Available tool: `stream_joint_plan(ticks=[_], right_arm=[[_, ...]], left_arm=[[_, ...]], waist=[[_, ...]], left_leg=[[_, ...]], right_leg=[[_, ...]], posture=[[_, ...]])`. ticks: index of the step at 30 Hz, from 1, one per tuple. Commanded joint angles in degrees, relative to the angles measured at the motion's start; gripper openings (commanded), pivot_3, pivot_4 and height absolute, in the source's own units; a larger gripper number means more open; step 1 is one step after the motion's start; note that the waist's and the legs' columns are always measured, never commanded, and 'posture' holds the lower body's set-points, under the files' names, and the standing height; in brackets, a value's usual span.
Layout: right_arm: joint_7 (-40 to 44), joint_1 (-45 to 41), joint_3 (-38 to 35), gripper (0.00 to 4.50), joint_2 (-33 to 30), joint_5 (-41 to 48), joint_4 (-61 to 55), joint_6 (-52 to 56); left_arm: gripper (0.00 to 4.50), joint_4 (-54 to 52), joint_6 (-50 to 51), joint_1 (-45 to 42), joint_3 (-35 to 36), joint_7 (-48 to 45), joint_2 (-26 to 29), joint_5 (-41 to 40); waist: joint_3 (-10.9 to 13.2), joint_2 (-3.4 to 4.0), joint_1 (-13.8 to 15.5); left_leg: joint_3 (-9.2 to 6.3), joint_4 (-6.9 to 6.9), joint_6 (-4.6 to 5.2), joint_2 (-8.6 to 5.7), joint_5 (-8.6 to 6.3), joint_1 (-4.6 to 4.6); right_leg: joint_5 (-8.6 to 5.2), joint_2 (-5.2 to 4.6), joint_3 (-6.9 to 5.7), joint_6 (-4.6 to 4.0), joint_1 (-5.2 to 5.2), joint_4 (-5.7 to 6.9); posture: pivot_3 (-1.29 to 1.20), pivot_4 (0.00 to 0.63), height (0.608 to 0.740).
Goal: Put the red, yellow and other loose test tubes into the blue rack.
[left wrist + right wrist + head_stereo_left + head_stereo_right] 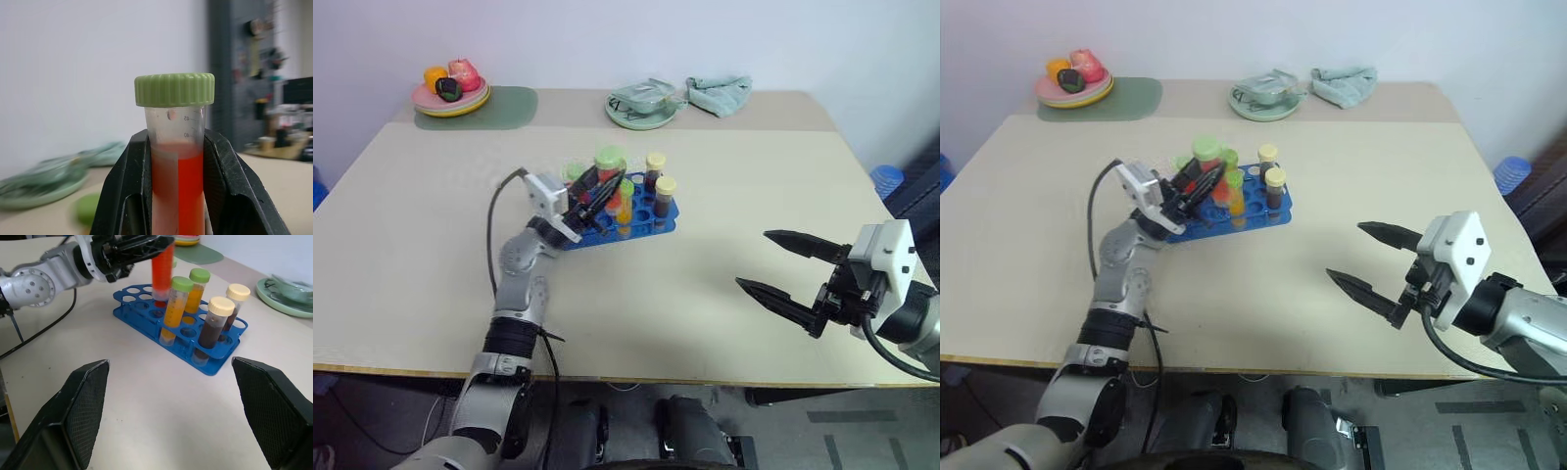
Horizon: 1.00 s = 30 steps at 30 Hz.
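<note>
My left gripper is holding the red test tube. It will let it go in the blue rack's near row [586, 230], by the rack's orange-yellow tube.
My left gripper [590, 199] is shut on a red test tube [162, 269] with a green cap [174, 89]. Its black fingers [225, 181] clamp the tube below the cap. The tube stands nearly upright over the blue rack [213, 368], its lower end still above the rack's holes. The rack holds two orange-yellow tubes [171, 313] with green caps and two dark brown tubes [210, 330] with cream caps. My right gripper [781, 264] hovers open over the table to the right of the rack, with nothing between its fingers.
At the table's back left, a plate of fruit [450, 93] rests by a green mat [509, 106]. A pale green dish [641, 108] and a teal cloth [720, 94] lie at the back middle. A blue stool [887, 179] stands off the right edge.
</note>
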Motion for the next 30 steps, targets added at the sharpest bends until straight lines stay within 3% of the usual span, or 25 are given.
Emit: stream_joint_plan(ticks=[1,8,16,30], right_arm=[[-0.56,-1.8,0.98,4.12,0.25,-0.25,0.21,-1.32],[-0.31,-2.81,2.01,4.12,0.16,-0.43,1.01,-1.59],[0.02,-2.32,1.11,4.12,-0.07,0.09,0.77,-1.31],[0.11,-1.43,0.77,4.12,0.3,-0.32,0.71,-1.79]], left_arm=[[0.91,-0.14,-3.12,0.91,0.57,0.76,0.52,2.08],[0.91,6.39,-8.74,1.75,0.25,4.88,0.48,8.19],[0.91,13.08,-12.07,1.79,0.11,6.03,0.21,9.78],[0.91,8.45,-9.97,6.13,-0.26,2.96,1.6,7.46]], waist=[[0.0,0.0,0.08],[0.02,-0.04,0.08],[0.01,-0.02,-0.03],[-0.04,0.06,-0.14]], left_leg=[[0.0,0.0,0.0,0.0,0.0,0.0],[-0.01,0.0,0.0,0.0,0.0,-0.03],[-0.01,-0.01,-0.01,0.0,0.0,-0.01],[-0.01,-0.02,-0.01,0.0,0.0,0.0]], right_leg=[[0.0,0.0,0.0,0.0,0.0,-0.01],[0.0,-0.02,-0.01,0.0,-0.01,-0.03],[0.0,-0.04,0.0,0.0,-0.01,-0.02],[0.0,-0.07,0.0,0.0,-0.01,-0.03]], posture=[[0.0,0.15,0.74],[0.0,0.15,0.74],[0.0,0.15,0.74],[0.0,0.15,0.74]])
